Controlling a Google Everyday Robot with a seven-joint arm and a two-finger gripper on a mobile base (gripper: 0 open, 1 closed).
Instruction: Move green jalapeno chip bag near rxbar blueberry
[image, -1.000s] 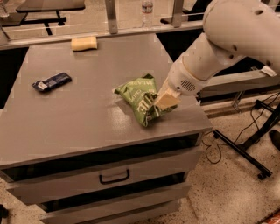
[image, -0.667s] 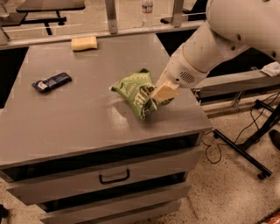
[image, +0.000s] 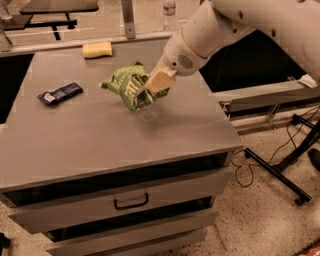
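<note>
My gripper is going to let go of the green jalapeno chip bag, now lifted above the grey table's middle, beside the rxbar blueberry, in front of the sponge block (image: 90, 83).
The green jalapeno chip bag (image: 126, 83) is a crinkly light-green bag, held lifted above the middle of the grey table (image: 100, 135). My gripper (image: 154, 85) is shut on the bag's right end, reaching in from the upper right on a white arm. The rxbar blueberry (image: 60, 93) is a small dark navy bar with a white end, lying flat at the table's left side, well left of the bag.
A pale yellow sponge block (image: 97, 49) lies at the table's back edge. The table has drawers with a handle (image: 131, 202) on the front. A black stand with cables (image: 285, 165) is on the floor to the right.
My gripper has lifted the chip bag off the table and carried it left and toward the back, closer to the blue bar.
</note>
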